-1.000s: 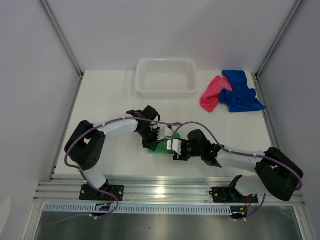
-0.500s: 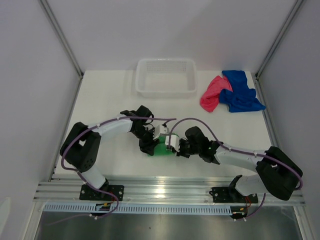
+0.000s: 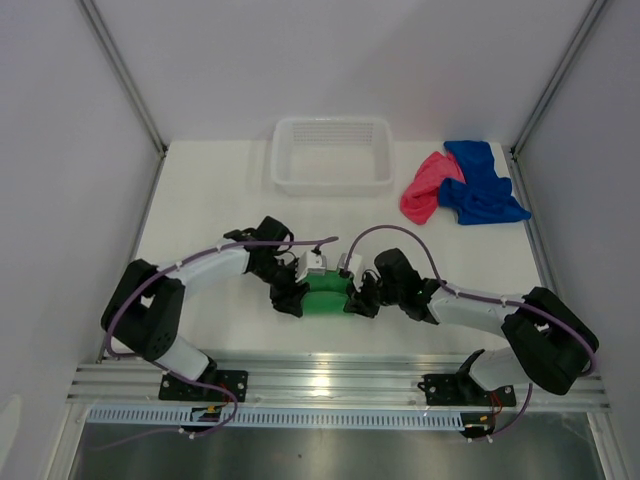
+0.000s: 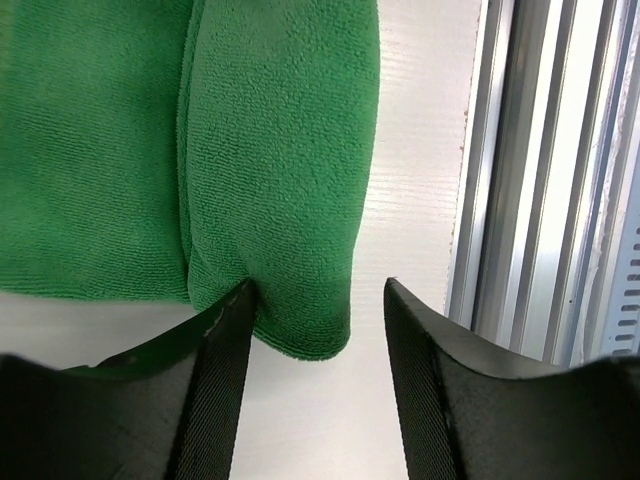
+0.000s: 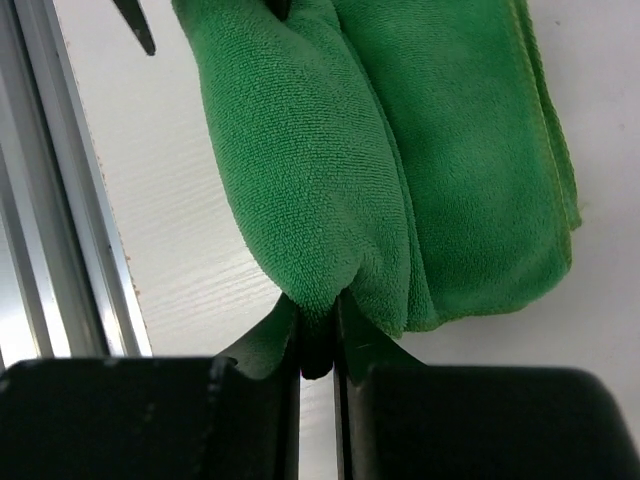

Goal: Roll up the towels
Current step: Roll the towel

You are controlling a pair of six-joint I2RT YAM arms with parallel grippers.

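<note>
A left finger presses into the green towel's roll, so next the left gripper backs off and pinches the roll's end (image 4: 312, 335) before rolling on.
The green towel (image 3: 323, 299) lies partly rolled near the table's front edge, between my two grippers. In the left wrist view the rolled end of the green towel (image 4: 280, 170) sits just ahead of my left gripper (image 4: 318, 300), which is open, its left finger touching the cloth. My right gripper (image 5: 318, 320) is shut on the other end of the green towel (image 5: 310, 170), a fold pinched between its fingertips. The pink-red towel (image 3: 424, 187) and the blue towel (image 3: 480, 182) lie crumpled together at the back right.
A white slotted basket (image 3: 332, 155) stands at the back middle of the table. The aluminium rail (image 3: 340, 382) runs along the front edge, close to the green towel; the rail (image 4: 540, 170) also shows in the left wrist view.
My left gripper has opened and let go of the green towel. My right gripper has shut on the towel's other end. My left arm shifted slightly left and toward the front.
</note>
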